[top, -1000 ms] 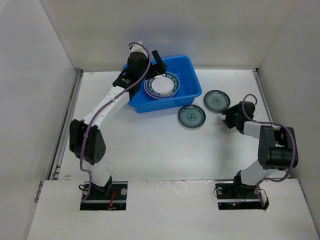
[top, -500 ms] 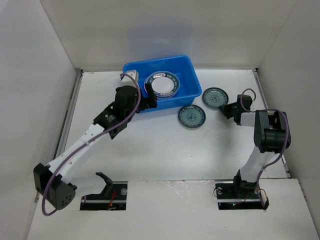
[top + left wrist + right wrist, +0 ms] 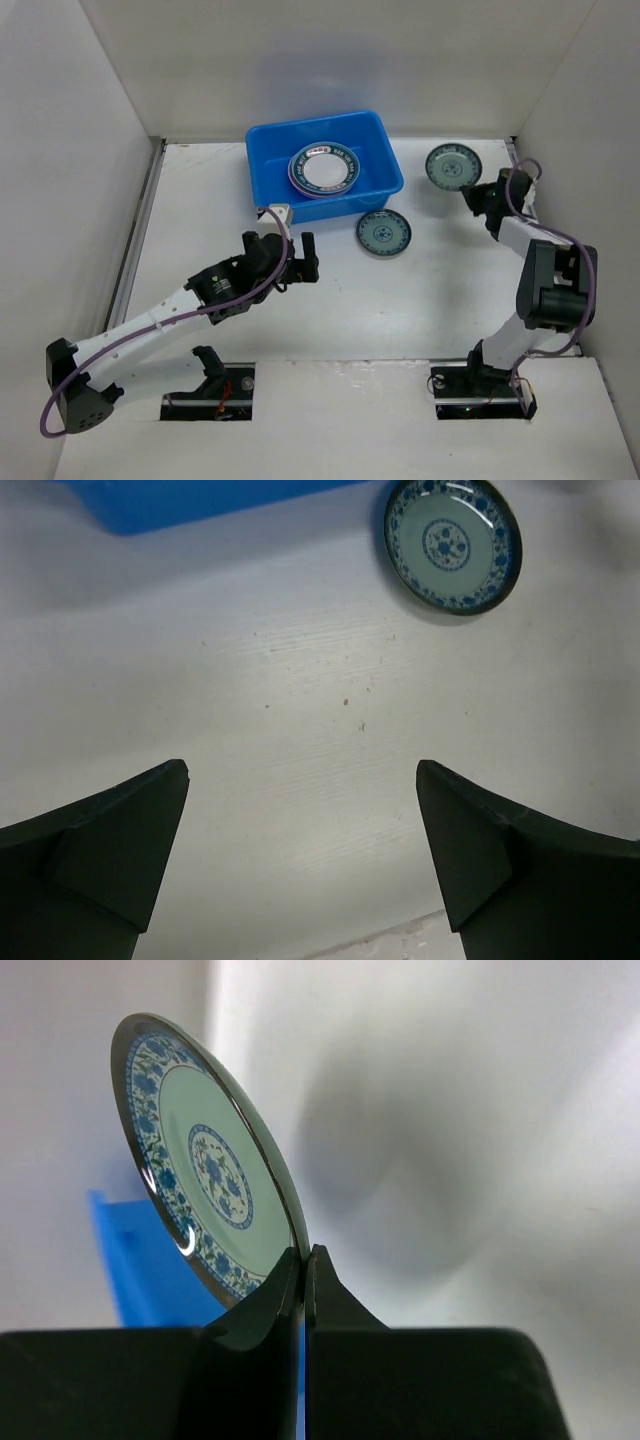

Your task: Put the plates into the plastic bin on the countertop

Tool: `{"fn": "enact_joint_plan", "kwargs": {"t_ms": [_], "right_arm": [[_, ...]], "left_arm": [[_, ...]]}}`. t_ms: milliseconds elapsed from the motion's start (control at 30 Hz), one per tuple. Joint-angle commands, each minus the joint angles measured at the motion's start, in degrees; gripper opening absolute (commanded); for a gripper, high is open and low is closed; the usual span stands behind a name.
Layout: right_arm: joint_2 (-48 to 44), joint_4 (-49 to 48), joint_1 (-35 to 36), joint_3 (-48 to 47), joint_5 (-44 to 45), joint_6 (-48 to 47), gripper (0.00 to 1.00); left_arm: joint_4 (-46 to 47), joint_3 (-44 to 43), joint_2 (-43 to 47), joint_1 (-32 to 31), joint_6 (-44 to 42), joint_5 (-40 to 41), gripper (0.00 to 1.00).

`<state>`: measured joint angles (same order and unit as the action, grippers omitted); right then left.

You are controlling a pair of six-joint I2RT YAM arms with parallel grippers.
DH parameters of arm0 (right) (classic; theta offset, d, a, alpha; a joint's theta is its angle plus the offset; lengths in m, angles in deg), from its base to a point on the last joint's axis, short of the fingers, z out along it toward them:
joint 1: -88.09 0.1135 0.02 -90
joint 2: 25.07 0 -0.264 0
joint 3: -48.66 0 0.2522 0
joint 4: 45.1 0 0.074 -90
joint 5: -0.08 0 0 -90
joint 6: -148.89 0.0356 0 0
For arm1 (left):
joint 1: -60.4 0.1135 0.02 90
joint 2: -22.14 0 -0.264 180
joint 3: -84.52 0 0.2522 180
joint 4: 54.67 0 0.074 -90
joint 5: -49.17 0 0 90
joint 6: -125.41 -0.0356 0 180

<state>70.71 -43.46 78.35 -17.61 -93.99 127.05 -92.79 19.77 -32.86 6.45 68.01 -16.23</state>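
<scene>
The small teal patterned plate, now lifted off the countertop, will go from my right gripper down onto the white plate topping the stack in the bin (image 3: 326, 169).
The bright blue plastic bin (image 3: 372, 145) stands at the back of the white countertop (image 3: 430, 270), holding a stack of plates topped by a white plate with a dark patterned rim (image 3: 323, 170). My right gripper (image 3: 478, 196) is shut on the rim of a small teal patterned plate (image 3: 451, 166), lifted off the countertop at the right; the right wrist view shows that plate (image 3: 205, 1175) on edge between the closed fingers (image 3: 285, 1280). A second small teal plate (image 3: 384, 233) lies flat just in front of the bin, also in the left wrist view (image 3: 452, 544). My left gripper (image 3: 293, 257) hangs open over bare countertop, left of that plate.
White walls close in the countertop at the left, back and right. The bin's blue edge (image 3: 190, 502) shows at the top of the left wrist view. Both arm bases sit at the near edge.
My right gripper closed on the right-hand teal plate and raised it toward the back right. My left arm drew back from the bin to the middle of the countertop, still open.
</scene>
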Motion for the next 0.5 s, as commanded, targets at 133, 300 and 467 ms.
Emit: {"fn": "enact_joint_plan", "kwargs": {"t_ms": [133,300,467], "right_arm": [[-8.08,7.28,6.34,-17.95,1.53,-6.10,0.00],[-0.88,16.58,15.74,-32.89,-2.16,-9.44,0.01],[8.08,22.57,24.18,-43.45,0.03,-13.75,0.01]], "left_arm": [[-0.60,3.52,-0.46,-3.39,7.38,2.47,1.00],[-2.27,5.54,2.44,-2.60,11.42,1.94,1.00],[-6.39,6.60,4.64,-1.55,16.17,2.12,1.00]]}}
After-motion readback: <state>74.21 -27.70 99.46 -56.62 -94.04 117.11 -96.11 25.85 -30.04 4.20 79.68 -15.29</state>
